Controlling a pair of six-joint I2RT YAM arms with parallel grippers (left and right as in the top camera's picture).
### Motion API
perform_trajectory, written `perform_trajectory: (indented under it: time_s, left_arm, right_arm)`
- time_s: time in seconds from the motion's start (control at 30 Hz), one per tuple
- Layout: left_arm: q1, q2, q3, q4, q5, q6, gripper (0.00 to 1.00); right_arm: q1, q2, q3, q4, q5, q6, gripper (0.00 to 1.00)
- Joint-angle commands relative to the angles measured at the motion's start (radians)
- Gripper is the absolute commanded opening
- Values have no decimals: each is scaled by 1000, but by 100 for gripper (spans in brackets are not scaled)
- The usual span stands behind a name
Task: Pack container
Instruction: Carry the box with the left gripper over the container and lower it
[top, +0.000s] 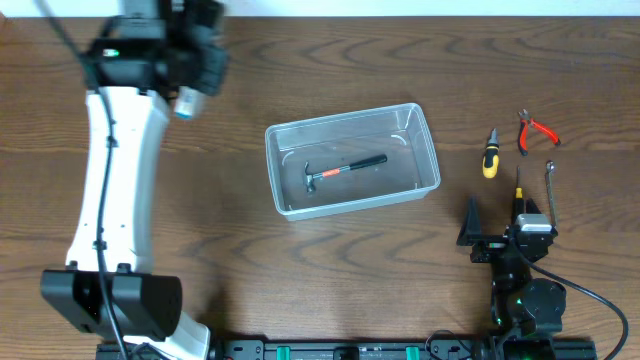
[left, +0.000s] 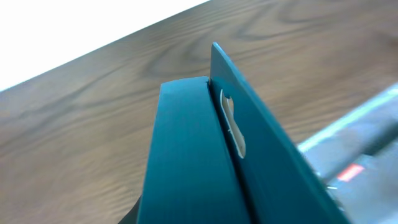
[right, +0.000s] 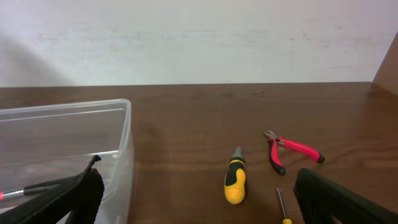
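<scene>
My left gripper is going to let go of the flat teal package on top of the hammer inside the clear plastic container (top: 344, 167) (left: 361, 163).
The clear plastic container (top: 425, 150) sits mid-table with a black-and-red hammer (top: 345, 170) lying inside. Its wall shows in the right wrist view (right: 124, 143) and its rim in the left wrist view (left: 348, 130). My left gripper (top: 186, 103) is raised over the far left of the table, well left of the container. Its fingers (left: 211, 74) are closed on a flat teal box with a hang-hole tab. My right gripper (top: 495, 218) is low at the front right, open wide and empty (right: 199, 199), pointing at the tools.
Right of the container lie a yellow-black screwdriver (top: 489, 155) (right: 235, 180), red pliers (top: 535, 130) (right: 292, 149), a thin small screwdriver (top: 518, 190) (right: 281, 202) and a metal bar tool (top: 550, 190). The left arm's white body (top: 110, 190) spans the left side.
</scene>
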Motion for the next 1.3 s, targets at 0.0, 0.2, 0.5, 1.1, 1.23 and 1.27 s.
perform_trajectory:
  time_s: [0.0,0.2,0.5,1.1,1.23,1.27]
  left_arm:
    - [-89,-12,22,2,14,-9,6]
    - [-231,-1,18,6,14,-7,6]
    - [-341,79,-53,-7,14,-5,6]
    - [-559,394,-60,-59,14,-4,6]
    - [-585,420,-60,-66,14,-1,6]
    - [-589,422,-60,-66,14,-1,6]
  right_arm:
    - [-8,-6,-2,-3,11,2,99]
    - [-8,-6,-2,-3,10,2,99]
    - [-8,-6,-2,-3,10,3,99]
    - [-8,-6,-2,-3,10,2,99]
    - [-8,-6,-2,-3,10,2,99]
    - [-8,-6,-2,-3,11,2,99]
